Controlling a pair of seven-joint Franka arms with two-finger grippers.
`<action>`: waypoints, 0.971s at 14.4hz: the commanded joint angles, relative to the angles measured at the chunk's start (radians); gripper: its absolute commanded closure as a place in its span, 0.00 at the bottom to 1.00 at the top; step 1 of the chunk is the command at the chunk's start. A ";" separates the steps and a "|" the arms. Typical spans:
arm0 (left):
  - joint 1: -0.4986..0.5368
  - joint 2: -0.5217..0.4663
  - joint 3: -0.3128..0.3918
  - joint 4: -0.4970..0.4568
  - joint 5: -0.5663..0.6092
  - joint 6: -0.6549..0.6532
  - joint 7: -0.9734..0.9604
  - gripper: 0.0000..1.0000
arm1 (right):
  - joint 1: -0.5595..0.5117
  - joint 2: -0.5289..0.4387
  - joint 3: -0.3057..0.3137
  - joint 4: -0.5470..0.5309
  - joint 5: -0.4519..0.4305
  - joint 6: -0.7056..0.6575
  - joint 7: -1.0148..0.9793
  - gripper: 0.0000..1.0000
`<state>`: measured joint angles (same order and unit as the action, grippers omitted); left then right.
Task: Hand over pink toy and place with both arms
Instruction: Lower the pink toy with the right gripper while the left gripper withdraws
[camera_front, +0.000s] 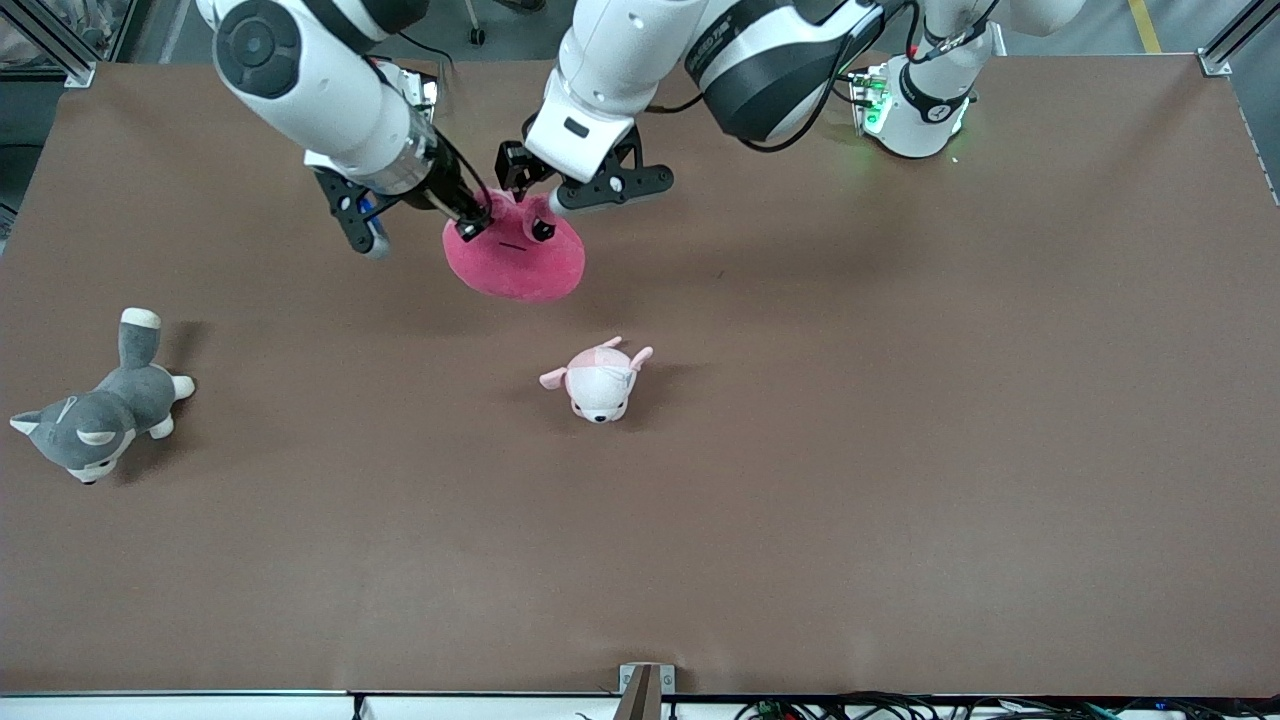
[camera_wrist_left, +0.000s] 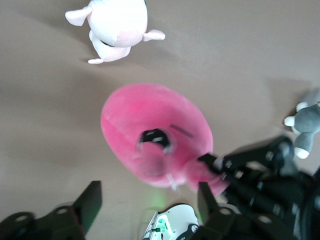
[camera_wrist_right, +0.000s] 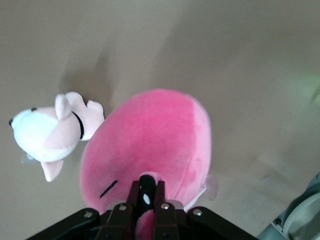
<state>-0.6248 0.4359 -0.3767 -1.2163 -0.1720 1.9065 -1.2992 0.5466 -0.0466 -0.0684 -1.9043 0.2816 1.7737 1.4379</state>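
Observation:
The robot's right gripper needs to release the pink toy on the table (camera_front: 357, 390) between the grey-and-white dog plush and the puppy plush.
The pink toy (camera_front: 515, 255) hangs in the air over the middle of the table, toward the robots' bases. My right gripper (camera_front: 472, 222) is shut on it; in the right wrist view the shut gripper (camera_wrist_right: 146, 192) pinches one bulging dark eye of the toy (camera_wrist_right: 150, 135). My left gripper (camera_front: 535, 195) is open just above the toy's top, beside the right gripper. In the left wrist view its fingers (camera_wrist_left: 92, 200) stand wide apart and do not touch the toy (camera_wrist_left: 150, 130).
A white-and-pale-pink puppy plush (camera_front: 598, 380) lies on the table nearer the front camera than the toy. A grey-and-white dog plush (camera_front: 100, 410) lies at the right arm's end of the brown table (camera_front: 900, 450).

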 joint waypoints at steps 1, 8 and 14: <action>0.027 -0.057 0.004 -0.017 0.008 -0.062 0.007 0.00 | -0.144 0.002 0.006 -0.041 -0.011 0.015 -0.201 1.00; 0.250 -0.199 0.009 -0.032 0.008 -0.363 0.324 0.00 | -0.405 0.181 0.007 -0.053 -0.033 0.133 -0.631 1.00; 0.433 -0.414 0.009 -0.205 0.075 -0.443 0.687 0.00 | -0.474 0.318 0.007 -0.061 -0.032 0.236 -0.777 0.87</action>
<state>-0.2148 0.1407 -0.3629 -1.2838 -0.1485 1.4526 -0.7088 0.1016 0.2547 -0.0814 -1.9592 0.2530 1.9945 0.7003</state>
